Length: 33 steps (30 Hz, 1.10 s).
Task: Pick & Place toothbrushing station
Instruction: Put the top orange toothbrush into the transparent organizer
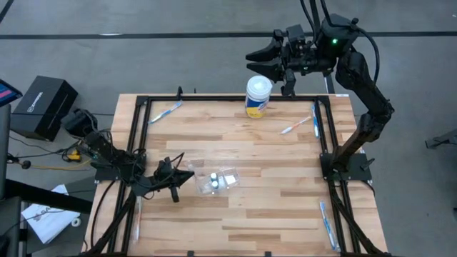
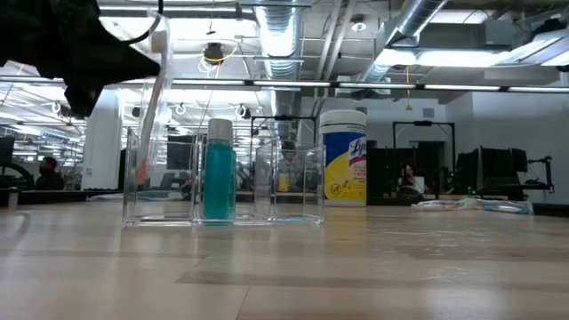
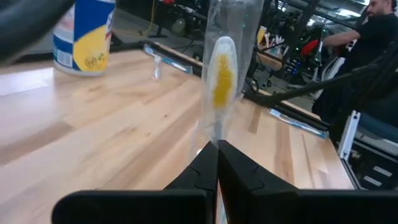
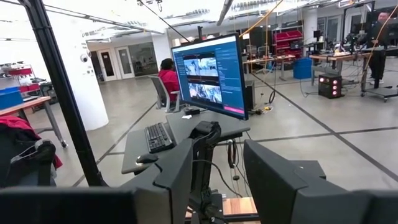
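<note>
My left gripper is going to release the wrapped toothbrush in the clear organizer's end compartment (image 1: pixel 206 183) beside the teal bottle.
A clear organizer (image 1: pixel 227 178) (image 2: pixel 293 182) stands on the wooden table, with a teal bottle (image 2: pixel 219 178) upright in its middle compartment. Just left of it, my left gripper (image 1: pixel 183 174) (image 3: pixel 217 155) is shut on a toothbrush in a clear wrapper (image 3: pixel 221 74) (image 2: pixel 151 107). The brush's lower end shows at the organizer's left compartment (image 2: pixel 160 178); whether it is inside, I cannot tell. My right gripper (image 1: pixel 252 62) (image 4: pixel 217 177) hangs open, high over the table's far edge, with nothing between its fingers. My left gripper pinches the wrapped toothbrush by its handle (image 3: pixel 216 138) between its two shut fingers, at their free ends. The yellow-bristled head (image 3: pixel 222 71) is just above the fingertips. In the low view the brush slants steeply down from the gripper, lifted clear of the table.
A Lysol wipes canister (image 1: pixel 258 96) (image 2: pixel 343 158) stands at the far edge. Loose wrapped toothbrushes lie at the far left (image 1: pixel 166 112), far right (image 1: pixel 296 126) and near right (image 1: pixel 327 225). Black frame rails (image 1: pixel 323 135) run along the table's sides. People sit in the room beyond.
</note>
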### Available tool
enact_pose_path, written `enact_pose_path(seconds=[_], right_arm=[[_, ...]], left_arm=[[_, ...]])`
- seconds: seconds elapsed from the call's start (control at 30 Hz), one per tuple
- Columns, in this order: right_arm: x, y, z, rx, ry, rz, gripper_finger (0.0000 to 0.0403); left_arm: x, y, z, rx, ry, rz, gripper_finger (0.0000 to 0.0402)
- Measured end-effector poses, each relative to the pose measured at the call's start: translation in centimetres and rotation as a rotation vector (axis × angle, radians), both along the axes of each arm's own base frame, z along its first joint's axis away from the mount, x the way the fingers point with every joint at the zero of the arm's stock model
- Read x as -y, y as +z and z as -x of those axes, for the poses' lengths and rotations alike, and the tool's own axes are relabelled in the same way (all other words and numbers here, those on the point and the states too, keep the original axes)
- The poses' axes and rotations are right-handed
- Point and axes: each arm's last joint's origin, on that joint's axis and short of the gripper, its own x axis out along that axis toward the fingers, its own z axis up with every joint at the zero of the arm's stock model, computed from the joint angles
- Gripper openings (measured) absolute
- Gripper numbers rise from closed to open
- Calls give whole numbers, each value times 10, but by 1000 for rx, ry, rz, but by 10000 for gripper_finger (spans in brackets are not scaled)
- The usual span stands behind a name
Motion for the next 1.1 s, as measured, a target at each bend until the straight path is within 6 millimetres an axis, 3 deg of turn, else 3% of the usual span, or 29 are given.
enact_pose_path(seconds=[0.8,0.93,1.1], right_arm=[[0,0,0,3,5,43,133],[0,0,0,3,5,43,135],[0,0,0,2,5,43,142]], left_arm=[[13,-38,-17,-13,-108,79,8],[12,-31,-17,10,-115,68,41],[12,-28,-16,16,-116,61,125]])
